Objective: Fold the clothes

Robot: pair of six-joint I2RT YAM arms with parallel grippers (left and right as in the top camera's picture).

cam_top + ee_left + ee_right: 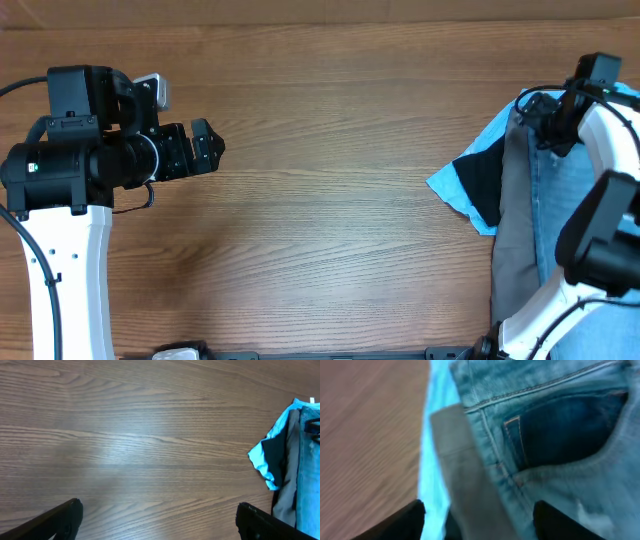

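My right fingers straddle grey garment and jeans' edge; I should shift over the jeans and pinch their side seam (pixel 518 496) below the pocket.
A pile of clothes lies at the table's right edge: a bright blue garment (pixel 455 180), a grey garment (pixel 512 230) and light blue jeans (pixel 555 200). The pile also shows in the left wrist view (pixel 287 455). My right gripper (pixel 545 125) hangs open just above the pile's far end; its wrist view shows the jeans pocket (pixel 560 425), the grey garment (pixel 462 465) and the bright blue edge (pixel 432 475) between its fingers (pixel 480 520). My left gripper (pixel 205 148) is open and empty over bare wood at the left, far from the clothes (pixel 157 520).
The brown wooden table (pixel 320 200) stretches between the two arms. The right arm's white body (pixel 600 240) lies over the pile's right side. A dark fixture (pixel 180 352) sits at the front edge.
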